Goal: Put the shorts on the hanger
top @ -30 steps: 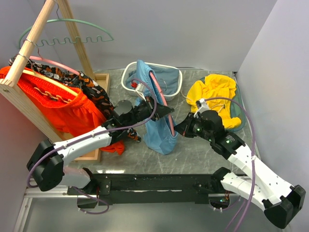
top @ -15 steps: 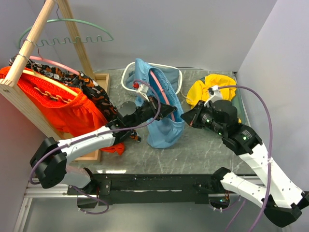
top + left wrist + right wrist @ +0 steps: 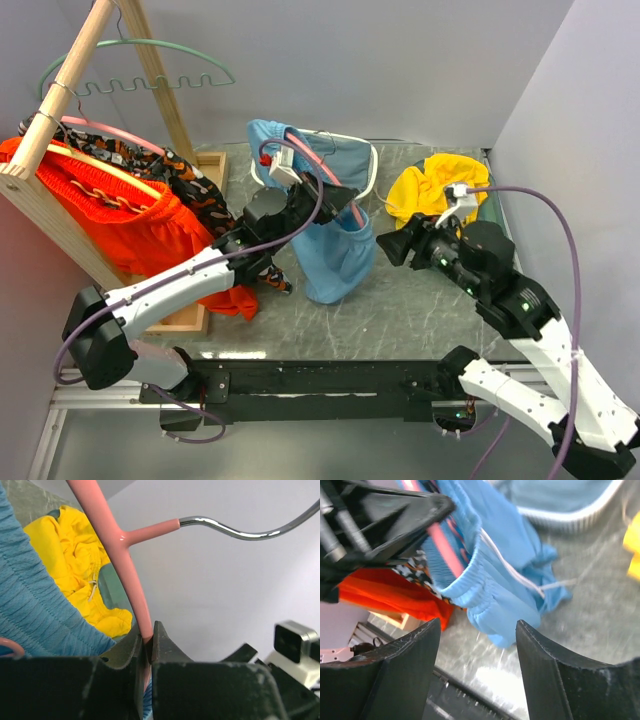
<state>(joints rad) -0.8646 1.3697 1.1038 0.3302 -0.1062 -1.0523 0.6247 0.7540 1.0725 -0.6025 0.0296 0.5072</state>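
The near end of the pink hanger sticks out past my left gripper inside the shorts' waistband, so next my right gripper should pinch that end through the cloth (image 3: 465, 590) and hold it still while my left gripper shifts its grip along the hanger before hanging.
The light blue shorts (image 3: 338, 258) hang from the pink hanger (image 3: 322, 168), their waistband threaded over it and their lower end reaching the table. My left gripper (image 3: 345, 203) is shut on the hanger's pink arm (image 3: 112, 527), just below the silver hook (image 3: 235, 530), and holds it off the table. In the left wrist view the gripper (image 3: 148, 637) pinches the pink rod, with the shorts (image 3: 30, 615) at the left. My right gripper (image 3: 396, 246) stands open to the right of the shorts, apart from them. Seen from the right wrist, that gripper (image 3: 477, 625) is empty, with the shorts (image 3: 510, 580) and hanger (image 3: 442, 547) beyond it.
A white basket (image 3: 368, 180) stands behind the shorts. A yellow garment (image 3: 435, 190) lies at the back right. On the left, a wooden rack (image 3: 70, 90) carries a green hanger (image 3: 140, 45), bright orange shorts (image 3: 120, 225) and a patterned garment (image 3: 190, 190).
My right gripper has opened, let go of the shorts and drawn back to the right. My left gripper has lifted the hanger with the shorts up and towards the back.
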